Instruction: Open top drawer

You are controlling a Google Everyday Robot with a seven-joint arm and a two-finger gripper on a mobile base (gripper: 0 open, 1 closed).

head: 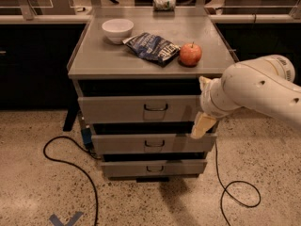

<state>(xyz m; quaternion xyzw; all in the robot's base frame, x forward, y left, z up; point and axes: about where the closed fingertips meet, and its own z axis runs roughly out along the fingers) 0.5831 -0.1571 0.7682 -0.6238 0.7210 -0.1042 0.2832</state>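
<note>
I will close on the upper edge point(198, 98) of the top drawer, at the end below the apple, instead of its handle.
The top drawer point(117, 109) is the widest of three grey drawer fronts in the cabinet, with a small dark bail handle point(155, 108) at its centre. A dark gap runs above its front, and its inside is not visible. My gripper point(202, 105) is on the end of the white arm point(256, 86) that comes in from the right. It is at the right end of the top drawer front, well to the right of the handle. Its two cream fingers point(201, 125) are spread apart, one above the other, and hold nothing.
On the cabinet top point(94, 60) are a white bowl point(117, 29), a dark chip bag point(153, 46), a red apple point(190, 54) and a can point(164, 3) at the back. Black cables point(70, 171) lie on the speckled floor on both sides. Dark counters flank the cabinet.
</note>
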